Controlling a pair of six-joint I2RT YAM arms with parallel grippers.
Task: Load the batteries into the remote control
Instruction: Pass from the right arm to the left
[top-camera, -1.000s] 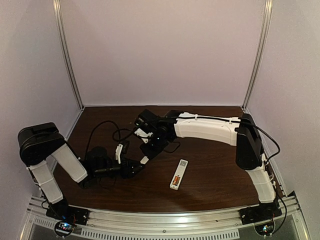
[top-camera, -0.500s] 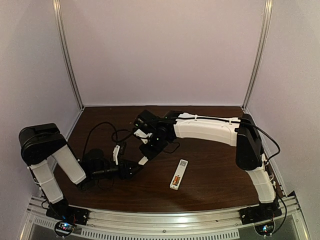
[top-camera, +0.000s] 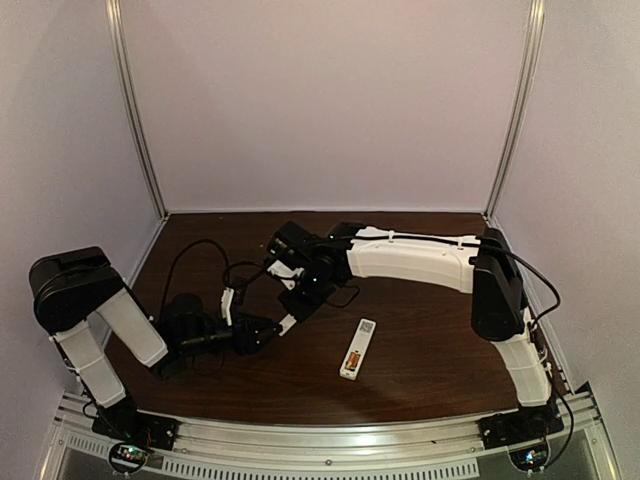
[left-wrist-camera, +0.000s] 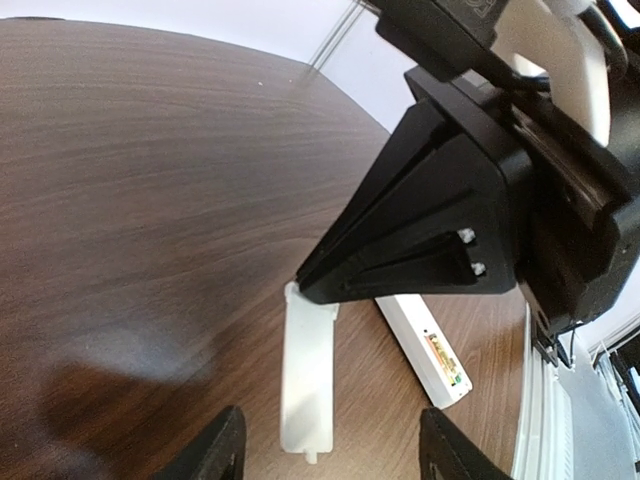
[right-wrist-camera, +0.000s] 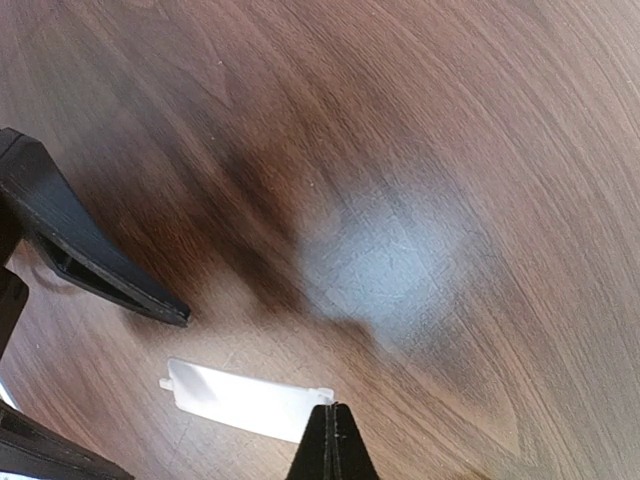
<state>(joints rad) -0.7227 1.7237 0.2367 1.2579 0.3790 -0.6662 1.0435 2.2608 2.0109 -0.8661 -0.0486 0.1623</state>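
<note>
My left gripper will first take the cover plate's near end (left-wrist-camera: 307, 432), since my right gripper pinches the plate by its far end, and this will free my right gripper to regrasp.
The white remote control (top-camera: 357, 348) lies face down right of centre, and the orange-and-gold batteries (top-camera: 351, 361) sit in its open bay; the left wrist view also shows the remote control (left-wrist-camera: 420, 345) and the batteries (left-wrist-camera: 446, 357). A white cover plate (left-wrist-camera: 308, 380) is held above the wood by my right gripper. My left gripper (left-wrist-camera: 335, 455) is open, its fingers either side of the plate's near end without touching it. My right gripper (right-wrist-camera: 333, 425) is shut, its black tips pinching the far end of the cover plate (right-wrist-camera: 235, 397).
Both grippers meet over the left-centre of the brown table, left gripper (top-camera: 268, 328) and right gripper (top-camera: 296, 311) nearly tip to tip. Black cables (top-camera: 205, 255) loop behind the left wrist. Pale walls close the back and both sides.
My left gripper has drawn back a little to the left, away from the cover plate, and opened slightly. The right gripper, plate and remote have stayed put.
</note>
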